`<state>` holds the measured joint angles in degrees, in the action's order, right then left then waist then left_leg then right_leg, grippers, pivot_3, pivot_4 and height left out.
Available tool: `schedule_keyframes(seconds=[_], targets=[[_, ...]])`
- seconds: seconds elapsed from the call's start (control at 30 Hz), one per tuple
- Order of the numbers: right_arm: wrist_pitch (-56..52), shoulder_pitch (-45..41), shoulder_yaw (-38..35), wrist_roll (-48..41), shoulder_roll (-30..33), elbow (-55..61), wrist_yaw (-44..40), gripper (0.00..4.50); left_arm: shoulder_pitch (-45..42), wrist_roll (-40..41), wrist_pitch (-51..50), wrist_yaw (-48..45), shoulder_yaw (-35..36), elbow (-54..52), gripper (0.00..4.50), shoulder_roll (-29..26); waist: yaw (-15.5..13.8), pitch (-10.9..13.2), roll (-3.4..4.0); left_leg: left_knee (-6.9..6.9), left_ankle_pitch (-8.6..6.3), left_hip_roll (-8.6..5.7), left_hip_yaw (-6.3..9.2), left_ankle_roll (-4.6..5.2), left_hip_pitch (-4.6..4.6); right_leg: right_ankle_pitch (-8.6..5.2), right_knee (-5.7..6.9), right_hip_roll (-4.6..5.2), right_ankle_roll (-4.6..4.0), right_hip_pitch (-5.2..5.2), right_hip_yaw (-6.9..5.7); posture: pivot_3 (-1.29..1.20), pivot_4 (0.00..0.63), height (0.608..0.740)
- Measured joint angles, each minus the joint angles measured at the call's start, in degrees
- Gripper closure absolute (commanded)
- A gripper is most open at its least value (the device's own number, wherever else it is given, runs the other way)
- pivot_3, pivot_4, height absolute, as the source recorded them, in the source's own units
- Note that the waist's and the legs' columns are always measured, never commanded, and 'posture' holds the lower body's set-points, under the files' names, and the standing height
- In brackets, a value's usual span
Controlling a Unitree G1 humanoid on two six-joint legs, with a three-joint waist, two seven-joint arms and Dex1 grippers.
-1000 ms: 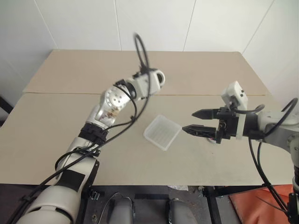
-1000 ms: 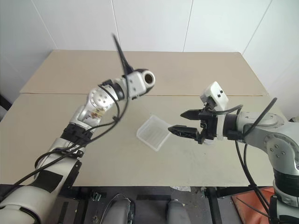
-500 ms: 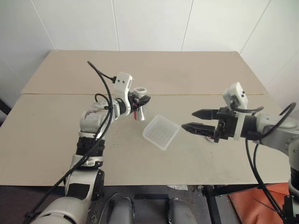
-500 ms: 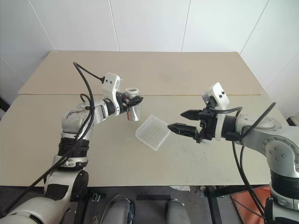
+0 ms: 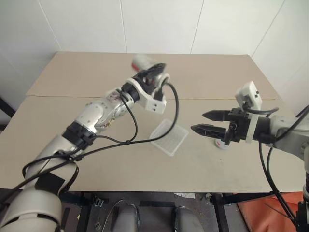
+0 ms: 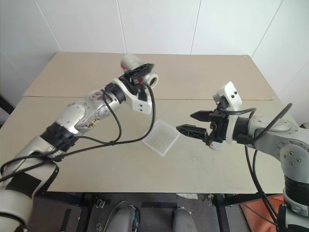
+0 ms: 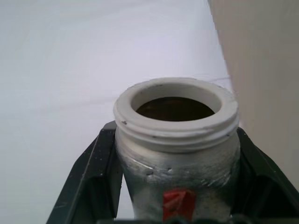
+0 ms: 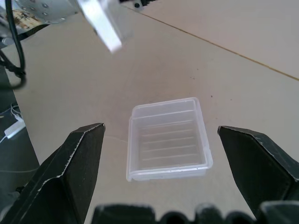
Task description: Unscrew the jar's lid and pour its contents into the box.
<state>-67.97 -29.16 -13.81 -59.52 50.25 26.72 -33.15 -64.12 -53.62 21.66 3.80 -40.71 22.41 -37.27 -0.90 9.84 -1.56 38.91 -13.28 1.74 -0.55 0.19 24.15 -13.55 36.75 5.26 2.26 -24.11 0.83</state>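
I will release the jar, now high over the table's far half, from my left gripper so it is upright on the table's near board [image 5: 139, 128], close beside the box and below the seam.
My left gripper [image 5: 150, 70] is shut on the jar [image 5: 142, 62] and holds it high over the table's far half, up and left of the box. In the left wrist view the silvery jar [image 7: 176, 161] with its red mark sits between the black fingers [image 7: 96, 172]. Its white-rimmed mouth is uncovered. The inside is dark, so the contents are hidden. The box [image 5: 168, 137], a translucent white tray with a ribbed bottom, lies on the table with nothing visible in it [image 8: 168, 139]. My right gripper [image 5: 202, 122] is open and level, just right of the box. A small pale round piece, likely the lid [image 5: 221, 143], lies under it.
The beige table [image 5: 72, 145] is made of two boards with a seam across the middle. White walls close it off at the back and on the right. The left arm's black cable loops down near the box.
The left arm has swung the jar up and back from beside the box, and the jar now looks blurred. The right gripper has stayed open in the same place.
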Motion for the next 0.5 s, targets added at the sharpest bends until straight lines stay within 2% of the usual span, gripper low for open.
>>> schedule_keyframes(seconds=[0.1,0.2,0.5], targets=[[0.00,0.00,0.08,0.39,0.32,-0.02,-0.01,0.02,-2.65,-11.79,7.35,5.05,-6.75,1.06,2.02,-0.77,0.06,0.00,0.00,0.01,0.00,0.00,-0.01,0.00,0.13,0.00,0.11,0.00,0.00,-0.10,0.00,0.00,0.150,0.740],[0.00,-0.01,0.08,0.39,0.35,-0.01,0.07,0.02,-4.97,-22.70,8.67,7.16,-11.93,1.31,2.02,-0.35,0.06,0.00,-0.01,0.02,0.00,0.00,-0.03,0.00,0.13,0.01,0.25,0.00,0.01,-0.10,-0.01,0.00,0.150,0.740],[-0.02,0.02,0.08,0.02,0.34,0.21,0.69,0.02,-4.42,-34.06,8.83,6.08,-15.84,-2.23,2.02,2.36,0.25,0.00,-0.01,0.03,0.00,0.01,-0.03,0.00,0.09,0.00,0.30,0.00,0.02,-0.10,0.00,0.00,0.150,0.740]])
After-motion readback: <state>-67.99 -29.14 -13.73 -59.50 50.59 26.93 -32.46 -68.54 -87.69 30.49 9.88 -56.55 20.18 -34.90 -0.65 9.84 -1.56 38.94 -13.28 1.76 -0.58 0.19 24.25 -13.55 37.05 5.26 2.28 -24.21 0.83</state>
